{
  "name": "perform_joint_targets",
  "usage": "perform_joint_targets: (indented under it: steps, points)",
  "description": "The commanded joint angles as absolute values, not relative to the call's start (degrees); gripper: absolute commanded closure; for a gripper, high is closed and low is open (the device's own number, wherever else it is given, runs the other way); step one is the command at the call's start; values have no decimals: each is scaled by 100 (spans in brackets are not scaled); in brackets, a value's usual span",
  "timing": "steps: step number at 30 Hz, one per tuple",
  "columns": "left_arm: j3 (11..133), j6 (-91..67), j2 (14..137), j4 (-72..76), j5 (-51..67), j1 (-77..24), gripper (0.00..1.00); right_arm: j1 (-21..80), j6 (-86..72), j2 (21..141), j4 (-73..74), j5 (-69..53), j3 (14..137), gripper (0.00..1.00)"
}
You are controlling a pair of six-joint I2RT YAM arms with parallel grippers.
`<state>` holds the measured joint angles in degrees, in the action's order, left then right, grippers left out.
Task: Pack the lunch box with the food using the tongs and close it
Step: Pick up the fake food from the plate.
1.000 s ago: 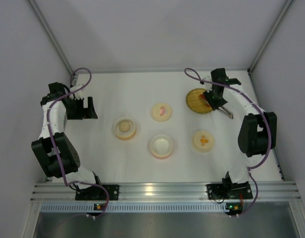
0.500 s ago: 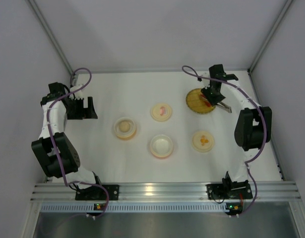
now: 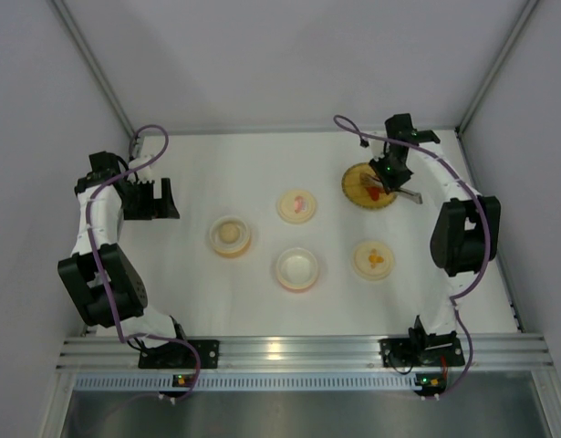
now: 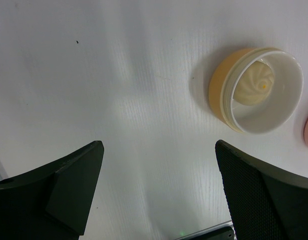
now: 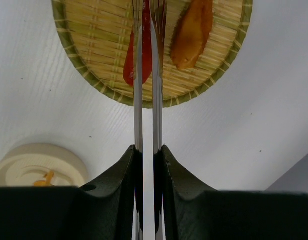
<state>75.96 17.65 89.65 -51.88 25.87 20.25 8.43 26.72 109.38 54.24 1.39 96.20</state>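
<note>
The red sausage piece will land inside the empty pink-rimmed bowl [image 3: 296, 268] once my right gripper loosens the silver tongs.
My right gripper [image 3: 388, 172] [image 5: 147, 148] is shut on the silver tongs [image 5: 137, 95], whose two arms are squeezed nearly parallel. Their tips reach over the round woven plate [image 3: 350, 185] [image 5: 88, 45] and pinch a glossy red sausage piece [image 5: 128, 67] [image 3: 372, 191]. An orange piece [image 5: 193, 32] lies beside it on the plate. A pale cream ball [image 4: 254, 84] [image 3: 229, 234] sits in an orange-walled lunch box bowl [image 4: 218, 90]. My left gripper [image 3: 161, 198] [image 4: 159, 150] hangs open and empty at the far left, short of that bowl.
A cream lid with a pink mark [image 3: 296, 205] and one with an orange mark [image 3: 374, 258] [image 5: 33, 167] lie mid-table. A pink-rimmed bowl [image 3: 296, 268] stands nearer the front. Grey walls enclose the white table [image 3: 262, 164] on three sides.
My right gripper has squeezed the tongs narrower and shifted slightly toward the back over the woven plate. The left arm has not moved.
</note>
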Motion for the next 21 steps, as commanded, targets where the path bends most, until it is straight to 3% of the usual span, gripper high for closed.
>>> perform_joint_targets:
  steps: [1, 7, 21]
  points:
    - [7734, 1749, 8982, -5186, 2663, 2048, 2, 738, 2532, 10688, 5818, -561, 10046, 95]
    - [7708, 1731, 8982, -5177, 2724, 2039, 2, 782, 2522, 10547, 5898, -1063, 9985, 100]
    - [7726, 1767, 8991, -5194, 2672, 2048, 2, 791, 2593, 10582, 5528, -1099, 9729, 100]
